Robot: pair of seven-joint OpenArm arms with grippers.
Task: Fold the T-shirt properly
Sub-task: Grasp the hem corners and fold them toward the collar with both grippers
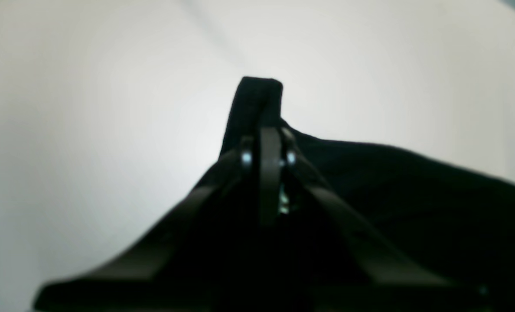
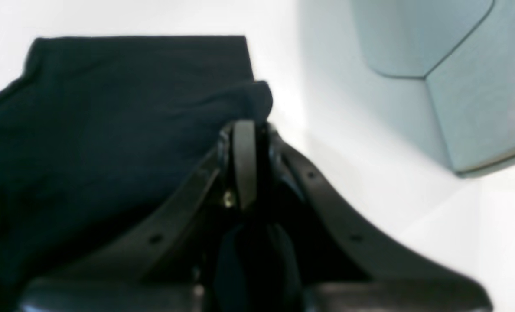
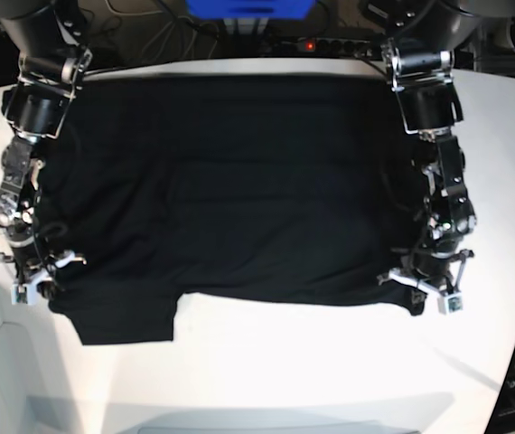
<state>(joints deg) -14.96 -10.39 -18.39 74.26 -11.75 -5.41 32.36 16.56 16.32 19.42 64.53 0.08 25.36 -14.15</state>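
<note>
I will release the black T-shirt's far corner, now held in a pinched fold, farther back with my left gripper, over the T-shirt's side edge (image 3: 436,180) beneath its arm.
The black T-shirt (image 3: 239,181) lies spread flat over the white table (image 3: 330,362), with one sleeve (image 3: 126,316) sticking out toward the near edge. On the base view's right, my left gripper (image 3: 420,285) is shut on the shirt's near corner. In the left wrist view a pinched fold of the T-shirt (image 1: 257,99) stands up past the left gripper (image 1: 268,143). On the base view's left, my right gripper (image 3: 42,280) is shut on the shirt's other near corner. The right wrist view shows the right gripper (image 2: 245,130) pinching the T-shirt (image 2: 110,108) at its edge. No print shows.
A pale blue-grey panel (image 2: 457,86) sits beside my right gripper, at the table's near left corner (image 3: 4,362) in the base view. A power strip (image 3: 330,42) and cables run along the far edge. Bare white table lies in front of the shirt.
</note>
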